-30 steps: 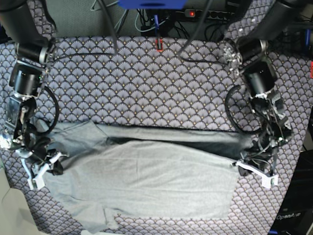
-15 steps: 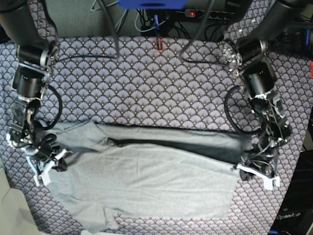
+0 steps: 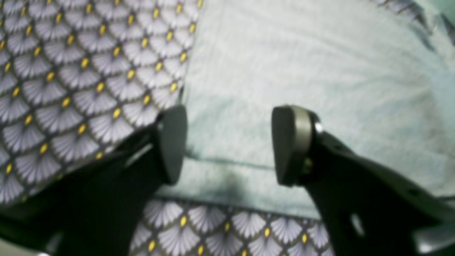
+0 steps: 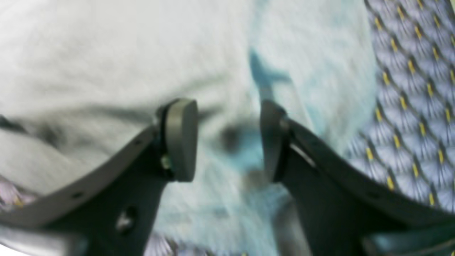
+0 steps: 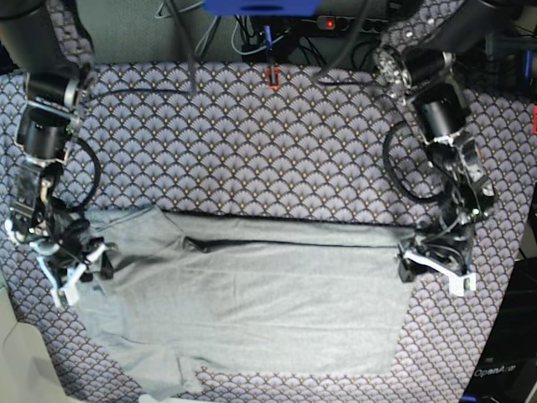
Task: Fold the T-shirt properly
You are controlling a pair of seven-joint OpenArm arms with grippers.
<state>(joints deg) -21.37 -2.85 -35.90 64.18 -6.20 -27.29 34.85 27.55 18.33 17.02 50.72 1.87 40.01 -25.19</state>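
Observation:
Next, I should move my right gripper back past the rumpled sleeve to the T-shirt's near corner [image 5: 82, 215] on its own side and close it there.
The light grey T-shirt [image 5: 252, 311] lies on the purple fan-patterned tablecloth [image 5: 252, 151], its long fold edge running across the middle. My left gripper [image 5: 430, 267] hovers at the shirt's right end. In the left wrist view it [image 3: 229, 142] is open over a hemmed corner of the T-shirt [image 3: 284, 64], with nothing pinched. My right gripper [image 5: 82, 270] is at the shirt's left end by the sleeve. In the right wrist view, which is blurred, it [image 4: 229, 138] is open above rumpled T-shirt fabric [image 4: 106, 53].
Cables and a power strip [image 5: 336, 21] run behind the table's far edge, by a small red object [image 5: 272, 78]. The tablecloth [image 3: 71, 71] shows beside each gripper. The table's front left corner [image 5: 17, 361] is close to the right arm.
Both grippers have opened and let go of the shirt ends. The fabric they held has dropped flat, hiding the dark gap under the fold. Both wrists have drawn back slightly.

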